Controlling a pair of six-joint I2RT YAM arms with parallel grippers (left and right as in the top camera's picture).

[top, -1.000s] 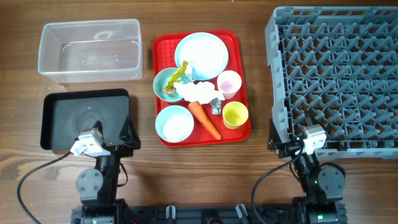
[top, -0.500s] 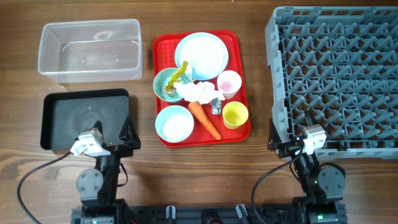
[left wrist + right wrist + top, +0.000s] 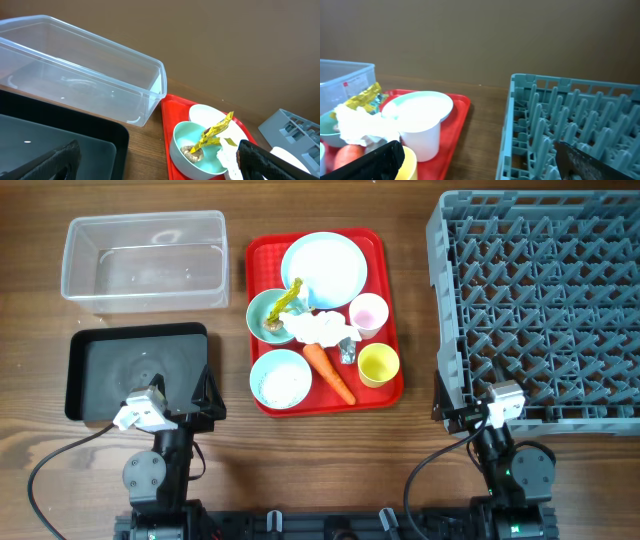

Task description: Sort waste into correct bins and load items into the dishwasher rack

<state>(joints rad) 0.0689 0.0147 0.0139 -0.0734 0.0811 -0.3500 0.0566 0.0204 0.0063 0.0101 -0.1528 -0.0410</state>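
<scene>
The rice bowl's rim (image 3: 306,392) has a side toward the carrot and the red tray's front edge. My left gripper should go there next and close on it.
A red tray (image 3: 262,255) holds a pale blue plate (image 3: 323,268), a teal bowl (image 3: 262,312) with a yellow wrapper (image 3: 288,297) and a food scrap (image 3: 192,152), a bowl of white rice (image 3: 281,379), crumpled tissue (image 3: 318,327), an orange carrot (image 3: 328,371), a pink cup (image 3: 367,314) and a yellow cup (image 3: 379,364). The clear tub (image 3: 145,260) and black tray (image 3: 137,370) lie left. The grey dishwasher rack (image 3: 540,300) is at right. My left gripper (image 3: 205,402) and right gripper (image 3: 445,408) are both open and empty near the front edge.
A small foil wrapper (image 3: 347,350) lies between the carrot and the cups. Bare wood lies between the red tray and the rack (image 3: 485,125). Arm bases and cables sit at the front edge.
</scene>
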